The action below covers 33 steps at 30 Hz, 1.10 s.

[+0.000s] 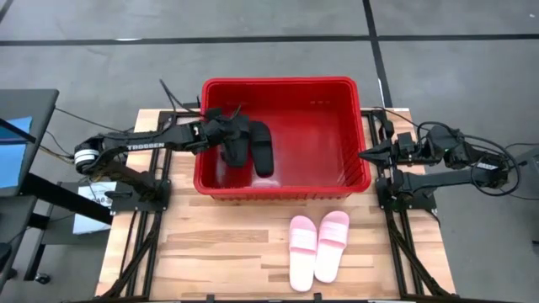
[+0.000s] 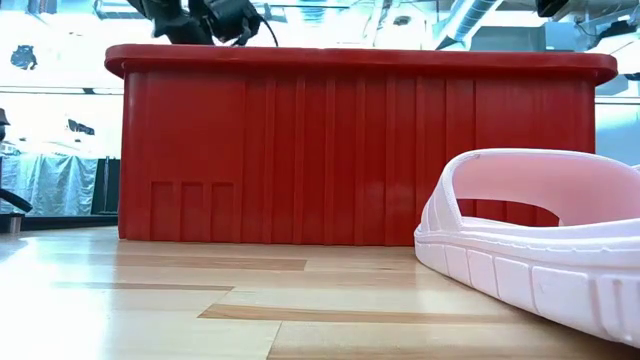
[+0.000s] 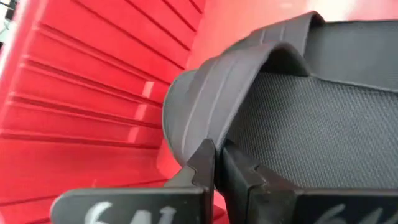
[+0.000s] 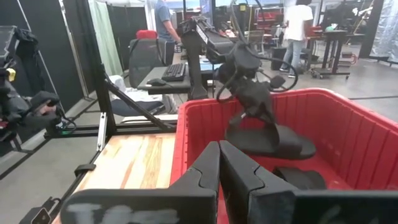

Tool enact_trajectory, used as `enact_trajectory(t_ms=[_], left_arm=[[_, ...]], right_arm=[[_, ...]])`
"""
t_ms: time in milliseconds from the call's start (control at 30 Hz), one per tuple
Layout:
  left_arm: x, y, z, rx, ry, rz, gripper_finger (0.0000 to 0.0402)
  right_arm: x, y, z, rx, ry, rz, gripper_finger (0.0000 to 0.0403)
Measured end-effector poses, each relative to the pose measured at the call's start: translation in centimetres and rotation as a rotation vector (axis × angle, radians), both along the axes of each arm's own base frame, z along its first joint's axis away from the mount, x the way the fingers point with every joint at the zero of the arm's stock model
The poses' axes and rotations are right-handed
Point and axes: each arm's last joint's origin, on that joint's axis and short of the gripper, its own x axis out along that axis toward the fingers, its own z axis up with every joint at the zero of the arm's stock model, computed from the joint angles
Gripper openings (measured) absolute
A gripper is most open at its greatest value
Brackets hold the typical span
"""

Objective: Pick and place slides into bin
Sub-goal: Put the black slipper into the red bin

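Note:
Next, I release the black slide, now held inside the red bin, from my left gripper on the bin's bottom close beside the second black slide (image 1: 237, 149).
The red bin (image 1: 278, 82) stands at the table's far middle; the low view shows its near wall (image 2: 350, 150). My left gripper (image 1: 221, 135) reaches into it from the left, shut on a black slide (image 1: 234, 151). A second black slide (image 1: 264, 150) lies on the bin floor beside it, and also shows in the right wrist view (image 4: 301, 177). The pink pair (image 1: 318, 246) lies sole down on the table in front of the bin. My right gripper (image 1: 366, 155) is shut and empty just outside the bin's right rim. My left gripper pinches the edge of the black slide's wide strap (image 3: 205, 134) between its two fingers (image 3: 202, 163). It comes from above and from the table's left (image 4: 249, 93). The slide hangs below the fingers, sole roughly level (image 4: 270, 142), low inside the bin. I cannot tell whether it touches the floor.
The bin's right half (image 1: 320, 135) holds nothing. Bare wooden tabletop (image 1: 219, 244) lies left of the pink pair. One pink slide (image 2: 540, 240) stands close in the low view. People and desks show in the room beyond the table (image 4: 298, 25).

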Motion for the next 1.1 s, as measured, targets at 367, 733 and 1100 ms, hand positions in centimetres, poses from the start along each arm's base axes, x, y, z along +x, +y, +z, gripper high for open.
enact_trajectory(t_ms=[367,733,1100], left_arm=[[0.9,0.5,-2.2,-0.045,0.07,0.01,0.0],[0.8,0.8,-2.4,-0.008,0.107,0.055,0.0],[0.8,0.8,-2.5,-0.004,0.124,0.047,0.0]], right_arm=[[0.0,0.0,0.0,0.0,-0.001,0.0,0.0],[0.0,0.0,0.0,0.0,0.0,-0.001,0.0],[0.0,0.0,0.0,0.0,-0.001,0.0,0.0]])
